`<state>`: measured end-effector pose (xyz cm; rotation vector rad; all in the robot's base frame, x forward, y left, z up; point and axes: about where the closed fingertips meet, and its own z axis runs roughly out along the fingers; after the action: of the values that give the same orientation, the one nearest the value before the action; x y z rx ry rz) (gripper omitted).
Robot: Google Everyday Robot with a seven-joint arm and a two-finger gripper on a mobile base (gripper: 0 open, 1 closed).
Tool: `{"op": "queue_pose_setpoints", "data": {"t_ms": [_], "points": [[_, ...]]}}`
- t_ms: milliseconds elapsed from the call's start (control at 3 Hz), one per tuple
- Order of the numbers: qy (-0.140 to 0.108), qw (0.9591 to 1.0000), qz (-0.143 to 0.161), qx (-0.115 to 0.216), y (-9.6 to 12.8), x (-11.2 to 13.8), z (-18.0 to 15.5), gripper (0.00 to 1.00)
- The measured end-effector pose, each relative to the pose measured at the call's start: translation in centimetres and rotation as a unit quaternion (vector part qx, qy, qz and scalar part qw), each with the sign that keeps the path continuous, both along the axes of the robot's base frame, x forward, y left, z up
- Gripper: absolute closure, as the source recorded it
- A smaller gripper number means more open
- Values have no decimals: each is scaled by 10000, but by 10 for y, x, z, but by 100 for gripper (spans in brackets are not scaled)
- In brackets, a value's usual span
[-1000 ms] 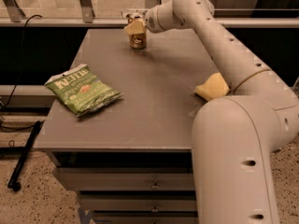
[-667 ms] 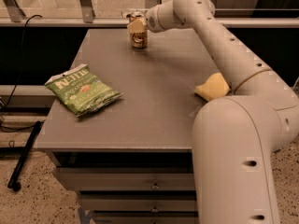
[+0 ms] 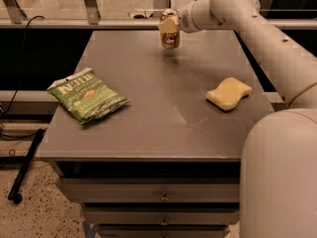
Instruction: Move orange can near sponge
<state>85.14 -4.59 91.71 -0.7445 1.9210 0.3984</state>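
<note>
Next, the gripper releases the orange can on the grey table (image 3: pixel 225 71) just behind the yellow sponge. The can is now upright at the far middle.
The orange can (image 3: pixel 170 37) is a small shiny copper can at the far middle of the grey table (image 3: pixel 163 133). My gripper (image 3: pixel 169 26) reaches in from the right and is shut on the can's upper part; it holds the can upright, seemingly just above the tabletop, with a faint shadow beneath. The pale yellow sponge (image 3: pixel 229 93) lies flat near the table's right edge, well in front of and to the right of the can.
A green chip bag (image 3: pixel 88 100) lies flat on the left side of the table. My white arm (image 3: pixel 267 38) runs along the right side, to the right of the sponge. Drawers are below the tabletop, and a rail runs behind the table.
The gripper, holding the orange can, has moved to the right along the far edge of the table. The sponge and the chip bag have stayed in place.
</note>
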Motion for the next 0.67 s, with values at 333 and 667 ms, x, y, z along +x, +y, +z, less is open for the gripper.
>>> {"op": "queue_pose_setpoints", "data": {"t_ms": [333, 667], "points": [[132, 9985, -502, -144, -63, -26, -10, 100], [207, 9952, -928, -212, -114, -56, -15, 100]]}}
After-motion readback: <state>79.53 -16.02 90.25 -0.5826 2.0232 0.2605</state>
